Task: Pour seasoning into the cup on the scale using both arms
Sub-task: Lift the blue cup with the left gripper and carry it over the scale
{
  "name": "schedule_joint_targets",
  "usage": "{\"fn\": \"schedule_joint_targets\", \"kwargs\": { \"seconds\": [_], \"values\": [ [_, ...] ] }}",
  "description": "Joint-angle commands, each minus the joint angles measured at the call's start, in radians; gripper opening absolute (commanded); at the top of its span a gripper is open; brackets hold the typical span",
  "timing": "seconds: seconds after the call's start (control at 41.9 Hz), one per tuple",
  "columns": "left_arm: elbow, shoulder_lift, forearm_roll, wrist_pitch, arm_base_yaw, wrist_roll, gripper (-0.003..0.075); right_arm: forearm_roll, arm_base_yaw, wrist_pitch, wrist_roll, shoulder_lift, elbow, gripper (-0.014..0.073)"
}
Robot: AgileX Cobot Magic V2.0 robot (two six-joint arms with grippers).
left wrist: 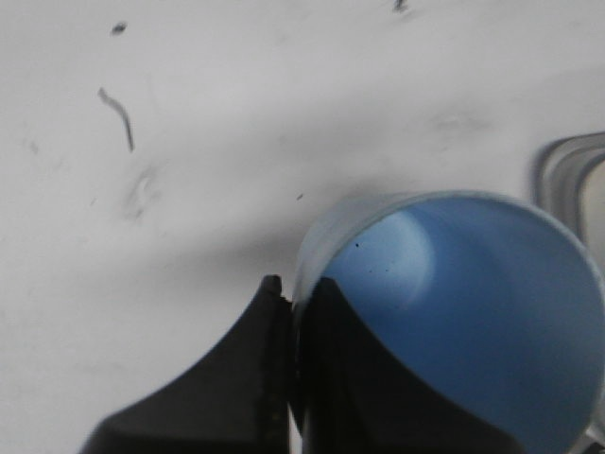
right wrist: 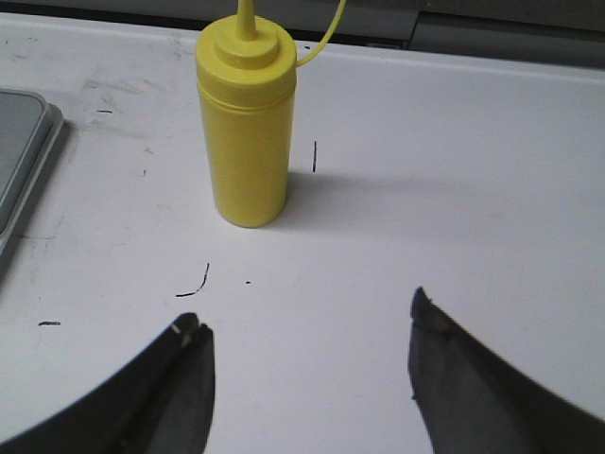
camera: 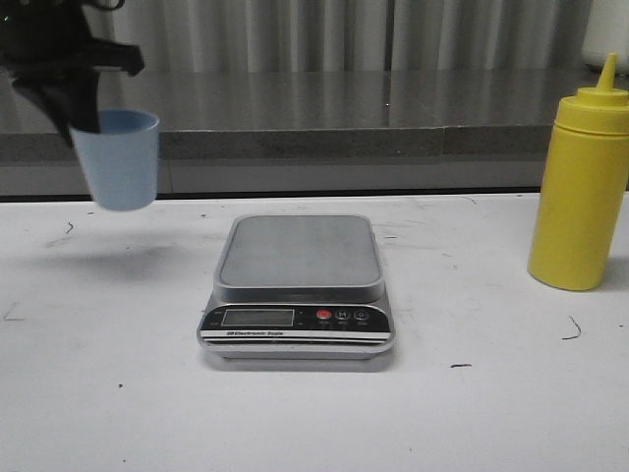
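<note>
Next, the left gripper releases the pale blue cup on the back half of the scale's bare platform [camera: 301,242].
My left gripper [camera: 84,123] is shut on the rim of the pale blue cup [camera: 120,159] and holds it in the air, tilted, left of the scale [camera: 298,258]. In the left wrist view the gripper [left wrist: 295,288] pinches the cup wall [left wrist: 454,312], one finger inside and one outside. The scale's platform is bare; its corner shows in the left wrist view [left wrist: 567,170]. The yellow seasoning bottle [camera: 580,187] stands upright at the right. My right gripper [right wrist: 307,326] is open and empty, a short way before the bottle [right wrist: 244,132]. It is out of the front view.
The white table [camera: 118,393] carries dark scuff marks. A grey ledge [camera: 344,123] and pale curtains run along the back. The scale's edge shows in the right wrist view [right wrist: 24,161]. A yellow strap is joined to the bottle's cap.
</note>
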Motion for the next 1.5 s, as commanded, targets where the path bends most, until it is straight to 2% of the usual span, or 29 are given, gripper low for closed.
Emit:
{"fn": "schedule_joint_targets", "kwargs": {
  "seconds": [0.0,0.167,0.382,0.572,0.93,1.049,1.479],
  "values": [
    [-0.112,-0.055,-0.010,0.009,-0.061,0.000,-0.0020,-0.016,-0.006,-0.063,-0.003,0.007,-0.033,0.0472],
    [-0.193,-0.055,-0.010,0.026,-0.159,0.000,-0.0020,-0.016,-0.006,-0.063,-0.003,0.007,-0.033,0.0472],
    [-0.198,-0.053,-0.010,-0.009,-0.274,-0.006,-0.0020,-0.016,-0.006,-0.063,-0.003,0.007,-0.033,0.0472],
    [-0.198,-0.029,-0.010,-0.035,-0.334,-0.017,-0.0020,-0.016,-0.006,-0.063,-0.003,0.007,-0.033,0.0472],
    [-0.198,0.058,0.013,-0.040,-0.336,-0.109,-0.0020,-0.016,-0.006,-0.063,-0.003,0.007,-0.033,0.0472],
    [-0.199,0.062,0.052,-0.044,-0.339,-0.140,-0.0020,-0.016,-0.006,-0.063,-0.003,0.007,-0.033,0.0472],
    [-0.199,0.090,0.052,-0.010,-0.345,-0.275,-0.0020,-0.016,-0.006,-0.063,-0.003,0.007,-0.033,0.0472]
  ]
}}
